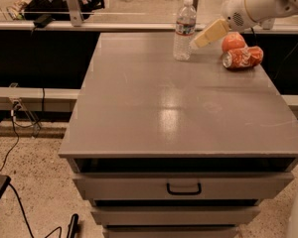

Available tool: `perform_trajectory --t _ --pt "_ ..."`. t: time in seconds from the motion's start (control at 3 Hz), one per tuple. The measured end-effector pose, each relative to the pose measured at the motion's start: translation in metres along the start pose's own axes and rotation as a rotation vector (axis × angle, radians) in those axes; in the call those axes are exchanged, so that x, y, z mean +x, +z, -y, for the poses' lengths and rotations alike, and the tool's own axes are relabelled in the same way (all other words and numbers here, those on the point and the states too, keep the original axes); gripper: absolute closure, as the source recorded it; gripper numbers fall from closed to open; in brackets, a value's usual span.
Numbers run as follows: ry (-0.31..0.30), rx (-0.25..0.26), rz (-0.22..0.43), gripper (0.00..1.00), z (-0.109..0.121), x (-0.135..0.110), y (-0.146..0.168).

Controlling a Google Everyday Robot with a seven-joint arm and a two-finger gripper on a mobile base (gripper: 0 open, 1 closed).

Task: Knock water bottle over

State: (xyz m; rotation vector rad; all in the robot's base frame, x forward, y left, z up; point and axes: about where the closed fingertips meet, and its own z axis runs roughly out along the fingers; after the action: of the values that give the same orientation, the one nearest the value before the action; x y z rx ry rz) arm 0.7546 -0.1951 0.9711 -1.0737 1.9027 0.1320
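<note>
Next, I close my gripper on the water bottle's upper half, around its label band [186,25], because a high grip helps to tip the bottle over.
The water bottle [184,29] is clear ribbed plastic with a white cap and a white-and-red label band. It stands upright near the far edge of the grey cabinet top [179,103]. My gripper [197,42] reaches in from the upper right on the white arm [258,4]. Its beige tip is just to the right of the bottle's lower half, very close to it or touching it. A crushed orange-red soda can [243,57] lies on its side further right.
A round orange fruit [233,41] sits just behind the can. The cabinet has drawers below with a dark handle [184,188]. A low ledge [129,26] runs behind the top. Cables [20,133] lie on the speckled floor at the left.
</note>
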Motion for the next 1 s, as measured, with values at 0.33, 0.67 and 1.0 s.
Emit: perform_trajectory --t 0.33,0.67,1.0 --pt "0.054 0.013 0.163 0.00 0.009 -0.008 0.024" --pt "0.078 0.007 0.293 0.00 0.012 -0.017 0.045" --pt "0.098 -0.016 0.380 0.00 0.011 -0.023 0.063"
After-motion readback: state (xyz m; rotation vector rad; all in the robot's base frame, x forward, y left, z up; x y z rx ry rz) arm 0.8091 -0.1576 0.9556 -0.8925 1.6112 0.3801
